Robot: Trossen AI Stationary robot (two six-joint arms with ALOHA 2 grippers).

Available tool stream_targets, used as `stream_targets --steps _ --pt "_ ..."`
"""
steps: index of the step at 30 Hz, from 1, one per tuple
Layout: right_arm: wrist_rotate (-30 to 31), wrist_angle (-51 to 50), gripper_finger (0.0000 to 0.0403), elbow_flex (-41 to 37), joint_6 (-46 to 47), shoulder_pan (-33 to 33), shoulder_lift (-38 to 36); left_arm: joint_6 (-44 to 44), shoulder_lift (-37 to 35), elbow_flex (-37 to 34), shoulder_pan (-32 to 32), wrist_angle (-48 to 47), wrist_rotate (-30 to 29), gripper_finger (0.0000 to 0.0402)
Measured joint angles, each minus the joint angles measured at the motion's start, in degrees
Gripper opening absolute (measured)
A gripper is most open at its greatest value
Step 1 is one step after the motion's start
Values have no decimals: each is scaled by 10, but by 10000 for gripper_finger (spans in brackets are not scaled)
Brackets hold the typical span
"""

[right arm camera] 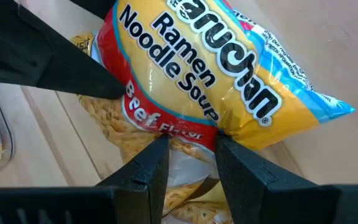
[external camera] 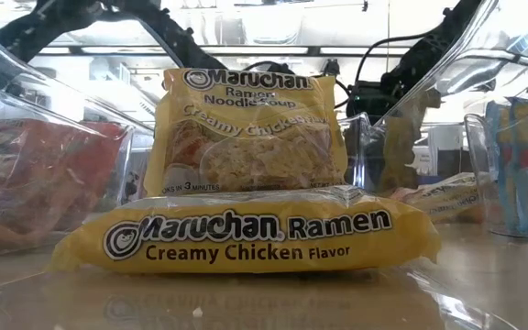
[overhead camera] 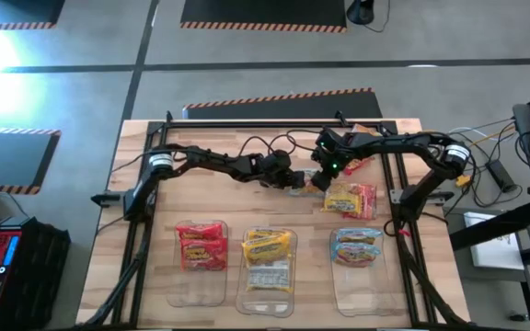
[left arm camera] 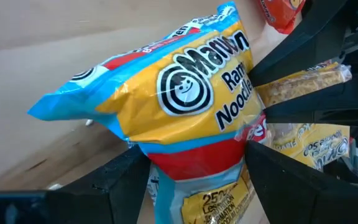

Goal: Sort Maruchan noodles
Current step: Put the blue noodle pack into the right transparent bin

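Note:
The robot's right gripper pinches the slanting beef packet by its red band, so the left gripper needs to hold the packet while the right gripper takes its blue-striped edge (right arm camera: pixel 281 65).
A blue, yellow and red Maruchan beef packet (left arm camera: pixel 185 99) hangs tilted above the table's middle, between my two grippers. My right gripper (right arm camera: pixel 191 152) is shut on it. My left gripper (left arm camera: pixel 194 180) is open, with one finger on each side of the packet's short end. In the high view the grippers meet at the table's centre (overhead camera: pixel 316 176). Loose yellow and red packets (overhead camera: pixel 350 199) lie on the table just beside them. Sorted packets lie in three clear bins at the near edge: red (overhead camera: pixel 201 244), yellow (overhead camera: pixel 267 246), blue (overhead camera: pixel 357 246). My left gripper's fingers (left arm camera: pixel 129 177) stand close against the packet's short end, but I cannot tell whether they touch it. My right gripper pinches the packet's long edge by the red band (right arm camera: pixel 185 134) between its two fingers, slanting down from the table's right side. The packet sits tilted, clear of the table.
A yellow packet with noodles showing (right arm camera: pixel 123 124) lies on the table under the held one. In the low view, two yellow packets (external camera: pixel 246 238) fill the middle bin, one lying flat and one standing behind it. The bin walls (overhead camera: pixel 199 294) line the near edge.

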Motion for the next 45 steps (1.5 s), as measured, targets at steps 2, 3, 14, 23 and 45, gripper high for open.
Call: stream_targets --steps 2,3,14,23,45 --pt "-1 0 123 0 -5 0 -3 7 -1 0 0 0 1 245" --pt "-3 0 123 0 -8 0 -5 9 -2 0 0 0 1 245" --pt "-34 -2 123 -3 -24 -1 -33 12 -4 0 -1 5 5 177" --pt "-41 -19 123 -1 -40 -1 -55 21 -5 0 -1 6 15 84" --pt "-90 -60 174 0 -97 -52 -124 287 -9 1 -2 0 38 1"
